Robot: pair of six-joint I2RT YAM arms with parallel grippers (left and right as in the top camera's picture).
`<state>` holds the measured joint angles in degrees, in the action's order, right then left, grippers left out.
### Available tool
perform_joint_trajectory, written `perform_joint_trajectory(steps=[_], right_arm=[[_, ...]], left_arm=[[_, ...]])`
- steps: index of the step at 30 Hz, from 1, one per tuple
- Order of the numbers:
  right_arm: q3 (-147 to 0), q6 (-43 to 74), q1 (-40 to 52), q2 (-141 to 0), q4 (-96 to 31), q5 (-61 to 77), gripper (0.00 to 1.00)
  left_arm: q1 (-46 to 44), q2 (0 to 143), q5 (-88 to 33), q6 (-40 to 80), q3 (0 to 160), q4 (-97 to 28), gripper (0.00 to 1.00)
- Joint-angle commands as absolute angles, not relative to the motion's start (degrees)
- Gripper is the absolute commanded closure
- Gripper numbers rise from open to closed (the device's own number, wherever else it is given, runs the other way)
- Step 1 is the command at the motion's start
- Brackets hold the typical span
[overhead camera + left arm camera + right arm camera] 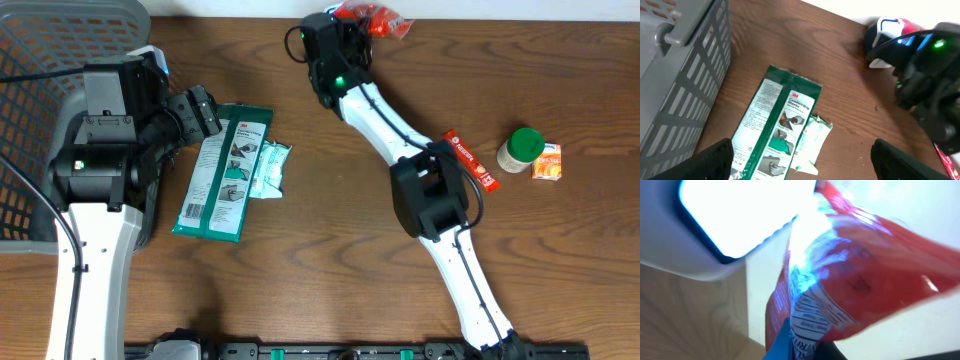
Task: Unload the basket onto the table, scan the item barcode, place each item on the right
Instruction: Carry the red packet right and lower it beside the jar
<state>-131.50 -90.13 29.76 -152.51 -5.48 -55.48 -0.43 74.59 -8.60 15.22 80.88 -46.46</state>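
Observation:
Next, my right gripper lets go of the crinkled red packet over the red stick packet [460, 162], beside the jar with the green lid.
My right gripper [352, 28] is at the table's far edge, shut on a crinkled red packet [383, 20]. In the right wrist view the red packet [865, 270] fills the frame, and its white printed label panel [810, 315] sits just above my right gripper [810, 347]. A white scanner with a bright glowing window [740, 215] faces it from the upper left. My left gripper [215, 112] hovers open over the top end of a green 3M glove pack [222, 175]; nothing sits between its fingers [715, 160].
A grey slatted basket [50, 60] stands at the far left. A small white-and-green sachet [268, 168] lies against the glove pack [777, 130]. At the right lie a red stick packet [470, 160], a green-lidded jar [520, 150] and a small orange box [546, 162].

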Motion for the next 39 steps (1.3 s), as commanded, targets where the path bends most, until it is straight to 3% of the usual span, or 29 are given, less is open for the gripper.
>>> perform_joint_trajectory(steps=[1, 10, 16, 22, 29, 33, 39], right_arm=[[-131.9, -88.7, 31.6, -153.2, -4.6, -58.5, 0.99], [-131.9, -94.4, 32.2, -153.1, 9.4, -59.5, 0.99], [-131.9, -85.5, 32.2, -149.0, 6.0, -59.4, 0.99], [-131.9, -66.2, 30.7, -137.6, -20.4, -49.1, 0.99], [-131.9, -31.0, 25.3, -121.6, -54.5, -20.6, 0.99], [-131.9, -12.7, 17.0, -117.2, -73.2, -1.5, 0.99], [-128.3, -6.8, 6.6, -119.1, -85.6, 12.0, 0.99]], left_arm=[[-0.2, 74.7, -7.9, 15.3, 81.8, -46.5, 0.12], [-0.2, 74.7, -7.9, 15.3, 81.8, -46.5, 0.12], [-0.2, 74.7, -7.9, 15.3, 81.8, -46.5, 0.12], [-0.2, 74.7, -7.9, 15.3, 81.8, -46.5, 0.12], [-0.2, 74.7, -7.9, 15.3, 81.8, -46.5, 0.12], [-0.2, 74.7, -7.9, 15.3, 81.8, -46.5, 0.12], [-0.2, 74.7, -7.9, 15.3, 81.8, -46.5, 0.12]])
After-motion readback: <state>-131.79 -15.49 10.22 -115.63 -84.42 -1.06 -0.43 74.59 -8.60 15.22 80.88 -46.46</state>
